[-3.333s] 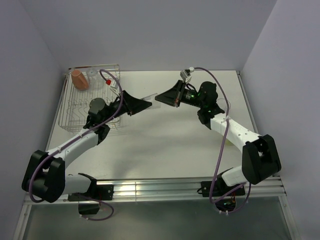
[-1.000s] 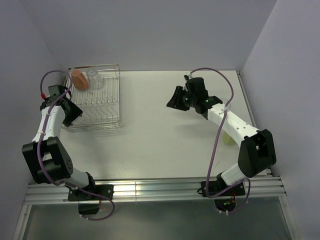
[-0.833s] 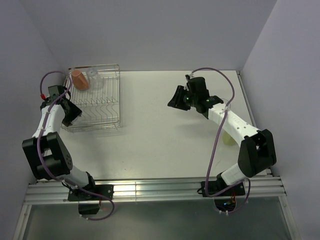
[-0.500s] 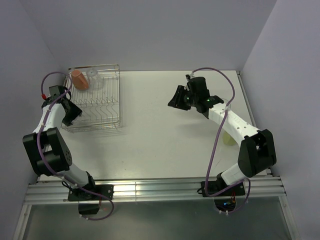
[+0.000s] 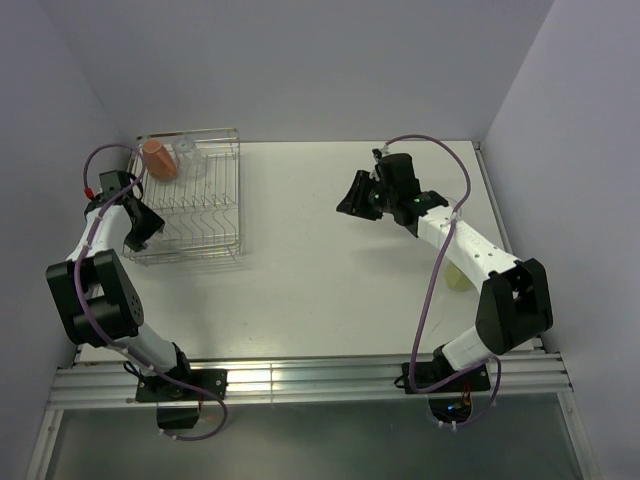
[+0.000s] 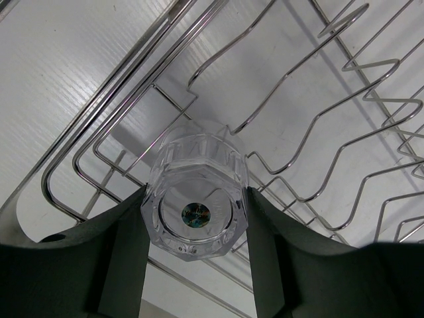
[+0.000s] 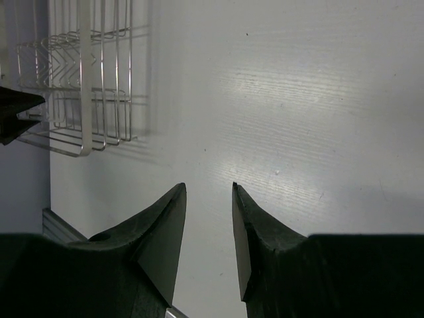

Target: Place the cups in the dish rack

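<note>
The robot's left gripper will release its clear tumbler on the wires in the dish rack's near corner (image 5: pixel 144 242) (image 6: pixel 197 182), below the terracotta-orange mug.
My left gripper (image 5: pixel 143 225) is at the left side of the silver wire dish rack (image 5: pixel 238 190). In the left wrist view it (image 6: pixel 197 192) is shut on a clear tumbler (image 6: pixel 197 209), base towards the camera, held over the rack's wires (image 6: pixel 129 66) near a corner. The terracotta-orange mug (image 5: pixel 158 158) and another clear tumbler (image 5: pixel 187 154) stand in the rack's far end. My right gripper (image 5: pixel 356 196) is open and empty above the bare table; its wrist view (image 7: pixel 209 189) shows the rack (image 7: pixel 83 79) far off at upper left.
A pale yellow object (image 5: pixel 458 278) lies on the table beside the right forearm. Grey walls close in the table on the left, back and right. The left arm's purple cable (image 5: pixel 105 152) loops near the rack's far left corner.
Since 3.3 s ago my left arm has swung from mid-table to the rack's left side, and my right gripper has drawn back right. Over the last second both barely move.
</note>
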Tool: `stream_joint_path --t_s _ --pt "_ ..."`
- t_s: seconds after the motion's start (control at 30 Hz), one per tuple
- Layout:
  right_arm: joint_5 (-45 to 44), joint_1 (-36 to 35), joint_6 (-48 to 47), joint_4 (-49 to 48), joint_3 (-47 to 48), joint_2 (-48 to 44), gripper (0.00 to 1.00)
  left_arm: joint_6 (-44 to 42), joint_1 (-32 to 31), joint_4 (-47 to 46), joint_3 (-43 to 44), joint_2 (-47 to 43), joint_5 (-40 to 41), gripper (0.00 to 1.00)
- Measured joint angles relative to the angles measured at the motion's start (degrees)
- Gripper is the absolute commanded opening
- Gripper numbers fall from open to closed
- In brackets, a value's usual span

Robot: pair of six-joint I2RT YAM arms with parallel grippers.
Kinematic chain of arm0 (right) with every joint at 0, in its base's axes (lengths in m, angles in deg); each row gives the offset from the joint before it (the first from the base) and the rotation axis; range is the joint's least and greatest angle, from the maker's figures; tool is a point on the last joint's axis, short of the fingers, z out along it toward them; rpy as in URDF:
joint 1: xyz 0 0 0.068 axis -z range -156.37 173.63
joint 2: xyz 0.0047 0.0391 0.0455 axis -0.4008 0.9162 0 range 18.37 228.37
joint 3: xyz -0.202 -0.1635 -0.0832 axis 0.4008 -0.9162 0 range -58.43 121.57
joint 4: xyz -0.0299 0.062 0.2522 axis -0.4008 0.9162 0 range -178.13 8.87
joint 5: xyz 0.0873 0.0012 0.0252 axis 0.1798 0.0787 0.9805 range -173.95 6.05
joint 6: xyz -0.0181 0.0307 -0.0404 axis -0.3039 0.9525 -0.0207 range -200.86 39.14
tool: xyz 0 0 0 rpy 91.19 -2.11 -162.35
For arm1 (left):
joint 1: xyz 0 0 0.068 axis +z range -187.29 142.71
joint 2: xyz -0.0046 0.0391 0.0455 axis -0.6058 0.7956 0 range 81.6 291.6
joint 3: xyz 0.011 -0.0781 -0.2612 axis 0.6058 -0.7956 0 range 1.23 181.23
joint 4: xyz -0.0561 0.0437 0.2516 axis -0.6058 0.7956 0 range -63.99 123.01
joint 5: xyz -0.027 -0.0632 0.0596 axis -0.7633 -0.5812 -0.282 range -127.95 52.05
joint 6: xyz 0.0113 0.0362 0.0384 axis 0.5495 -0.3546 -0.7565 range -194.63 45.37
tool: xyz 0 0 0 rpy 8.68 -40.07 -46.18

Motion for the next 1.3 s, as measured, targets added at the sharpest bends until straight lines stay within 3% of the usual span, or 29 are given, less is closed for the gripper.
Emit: stream_joint_path --t_s 0.27,0.43,0.57,0.6,0.67,0.7,0.97,1.0,1.3 --pt "0.0 0.0 0.0 0.0 0.0 0.0 0.41 0.0 0.0 -0.6 0.3 1.2 0.6 0.46" --pt "0.0 0.0 0.0 0.0 0.0 0.0 0.41 0.0 0.0 -0.5 0.5 1.5 0.7 0.45" --pt "0.2 0.2 0.0 0.0 0.0 0.0 0.41 0.0 0.1 -0.5 0.5 1.5 0.7 0.36" --pt "0.2 0.2 0.0 0.0 0.0 0.0 0.41 0.1 0.0 -0.5 0.5 1.5 0.7 0.28" --pt "0.2 0.3 0.0 0.0 0.0 0.0 0.41 0.1 0.1 -0.5 0.5 1.5 0.8 0.25" --pt "0.2 0.3 0.0 0.0 0.0 0.0 0.41 0.2 0.1 -0.5 0.5 1.5 0.8 0.17" --pt "0.2 0.3 0.0 0.0 -0.2 0.0 0.41 0.3 0.2 -0.3 0.6 1.4 1.1 0.07" --pt "0.2 0.3 0.0 0.0 -0.2 0.0 0.41 0.4 0.2 -0.3 0.6 1.4 1.2 0.01" --pt "0.2 0.3 0.0 0.0 -0.2 0.0 0.41 2.3 0.2 -0.3 0.3 1.0 4.5 0.0"
